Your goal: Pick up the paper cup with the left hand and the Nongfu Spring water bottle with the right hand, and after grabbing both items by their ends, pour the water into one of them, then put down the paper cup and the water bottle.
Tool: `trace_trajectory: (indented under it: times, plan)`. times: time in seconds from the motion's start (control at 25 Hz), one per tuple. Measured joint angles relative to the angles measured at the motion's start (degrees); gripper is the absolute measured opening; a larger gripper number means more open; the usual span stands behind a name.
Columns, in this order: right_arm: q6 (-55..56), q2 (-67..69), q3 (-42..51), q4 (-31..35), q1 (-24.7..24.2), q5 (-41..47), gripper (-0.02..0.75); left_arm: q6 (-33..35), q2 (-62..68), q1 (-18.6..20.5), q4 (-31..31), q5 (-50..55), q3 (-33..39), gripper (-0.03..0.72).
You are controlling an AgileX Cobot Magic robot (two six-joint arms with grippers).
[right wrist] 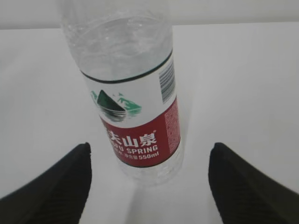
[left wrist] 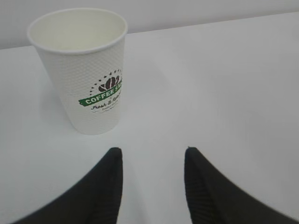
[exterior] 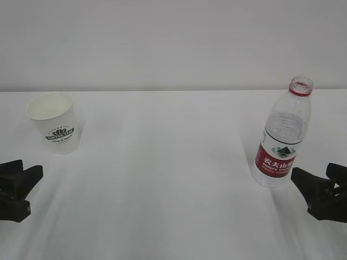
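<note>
I will close my right gripper around the red and white label [exterior: 278, 152] [right wrist: 132, 111] of the Nongfu Spring water bottle, just under the bottle's clear upper part.
The white paper cup [exterior: 53, 123] with a green logo stands upright at the left on the white table; in the left wrist view the cup [left wrist: 86, 70] is ahead and left of the fingers, cream inside and empty. My left gripper [exterior: 30, 169] [left wrist: 152, 151] is open, short of the cup, holding nothing. The Nongfu Spring water bottle [exterior: 282, 141] [right wrist: 135, 102] stands upright and capless at the right. My right gripper [exterior: 312, 172] [right wrist: 150, 145] is open wide just in front of its base, not touching it. The water level inside cannot be made out.
The white table [exterior: 173, 189] runs back to a plain pale wall [exterior: 173, 43]. A broad stretch of bare tabletop lies between cup and bottle. Both arms enter from the near corners, mostly out of frame.
</note>
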Motion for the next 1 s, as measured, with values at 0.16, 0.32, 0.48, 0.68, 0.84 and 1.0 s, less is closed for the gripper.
trace_trajectory:
  times: [0.16,0.32,0.48,0.68,0.84,1.0]
  plan:
    - [-3.32,2.86,-2.62,-0.68,0.0,-0.25,0.609,0.0,0.0,-0.04,0.03,0.0,0.0,0.325]
    - [-4.13,7.06,-4.76,-1.0,0.0,-0.24,0.655,0.0,0.0,-0.04,0.12,0.0,0.0,0.325]
    - [-4.24,9.77,-6.72,-1.29,0.0,-0.37,0.664,0.0,0.0,-0.04,0.12,0.0,0.0,0.325]
    - [-4.36,12.12,-9.12,-1.56,0.0,-0.37,0.664,0.0,0.0,-0.04,0.12,0.0,0.0,0.325]
    - [-4.36,13.74,-10.7,-2.14,0.0,-0.37,0.664,0.0,0.0,-0.04,0.12,0.0,0.0,0.325]
    - [-4.46,15.0,-12.17,-3.07,0.0,-0.39,0.664,0.0,0.0,-0.04,0.02,0.0,0.0,0.325]
